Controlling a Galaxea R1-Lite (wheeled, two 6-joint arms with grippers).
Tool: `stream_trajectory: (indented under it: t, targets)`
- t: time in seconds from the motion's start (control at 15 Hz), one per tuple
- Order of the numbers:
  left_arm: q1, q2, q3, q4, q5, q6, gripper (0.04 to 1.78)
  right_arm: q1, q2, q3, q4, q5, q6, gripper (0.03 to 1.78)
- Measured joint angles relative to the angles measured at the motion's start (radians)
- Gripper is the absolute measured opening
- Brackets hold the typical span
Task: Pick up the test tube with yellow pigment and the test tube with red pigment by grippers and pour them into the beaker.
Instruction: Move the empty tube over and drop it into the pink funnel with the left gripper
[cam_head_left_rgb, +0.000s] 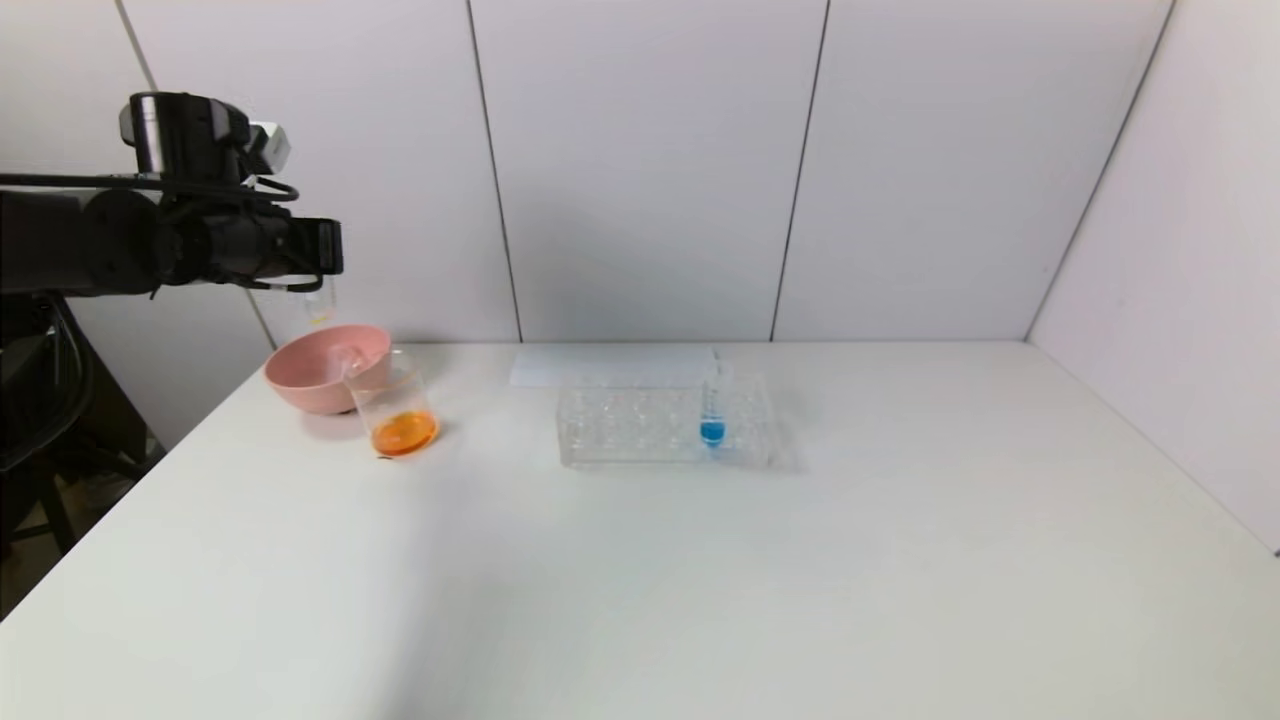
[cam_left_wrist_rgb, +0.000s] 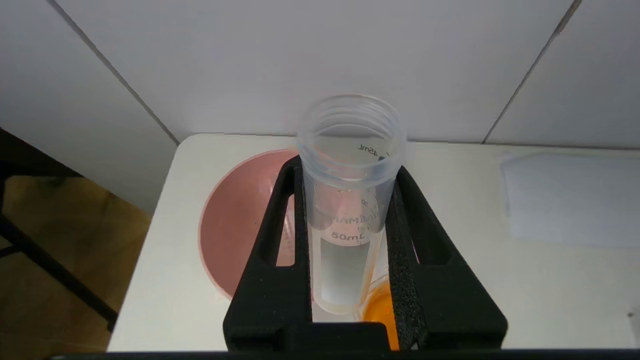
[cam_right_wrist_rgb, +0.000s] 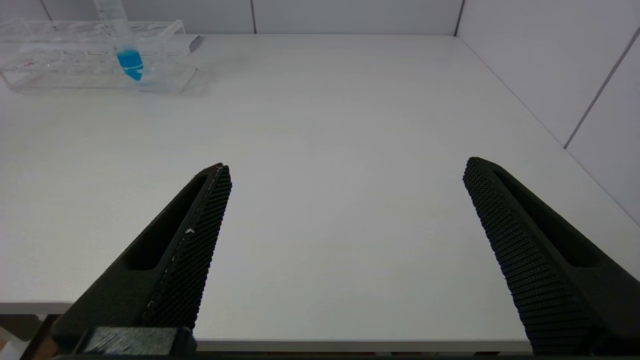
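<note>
The robot's left gripper will release the clear test tube inside the pink bowl (cam_head_left_rgb: 349, 348) (cam_left_wrist_rgb: 294, 204) behind the beaker.
My left gripper (cam_head_left_rgb: 322, 262) is high at the far left, above the pink bowl (cam_head_left_rgb: 322, 368) and the beaker (cam_head_left_rgb: 392, 405). It is shut on a wide clear test tube (cam_left_wrist_rgb: 350, 200) with printed marks and only a faint yellow trace at its lower end; this tube hangs below the gripper in the head view (cam_head_left_rgb: 318, 303). The beaker holds orange liquid and also shows in the left wrist view (cam_left_wrist_rgb: 381, 310). No tube with red liquid is in view. My right gripper (cam_right_wrist_rgb: 345, 167) is open and empty over the table's near edge.
A clear tube rack (cam_head_left_rgb: 660, 425) stands mid-table with a blue-liquid tube (cam_head_left_rgb: 712, 410) in it; both show in the right wrist view, rack (cam_right_wrist_rgb: 75, 55) and tube (cam_right_wrist_rgb: 129, 55). A white sheet (cam_head_left_rgb: 610, 365) lies behind the rack. Walls close the back and right.
</note>
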Motion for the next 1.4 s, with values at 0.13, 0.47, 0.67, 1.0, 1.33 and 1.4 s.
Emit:
stream_trajectory:
  t: [0.13, 0.47, 0.67, 1.0, 1.33, 1.4]
  targets:
    - [0.015, 0.015, 0.068, -0.145, -0.003, -0.047, 0.45, 0.000, 0.000, 0.000, 0.000, 0.000, 0.000, 1.70]
    - [0.043, 0.056, 0.123, -0.197, 0.000, -0.128, 0.45, 0.000, 0.000, 0.000, 0.000, 0.000, 0.000, 1.70]
    - [0.060, 0.083, 0.133, -0.198, -0.001, -0.145, 0.45, 0.000, 0.000, 0.000, 0.000, 0.000, 0.000, 1.70]
    - [0.081, 0.154, 0.104, -0.229, -0.016, -0.143, 0.45, 0.000, 0.000, 0.000, 0.000, 0.000, 0.000, 1.70]
    - [0.090, 0.222, 0.065, -0.244, -0.036, -0.141, 0.45, 0.000, 0.000, 0.000, 0.000, 0.000, 0.000, 1.70]
    - [0.089, 0.232, 0.060, -0.244, -0.036, -0.140, 0.45, 0.000, 0.000, 0.000, 0.000, 0.000, 0.000, 1.70]
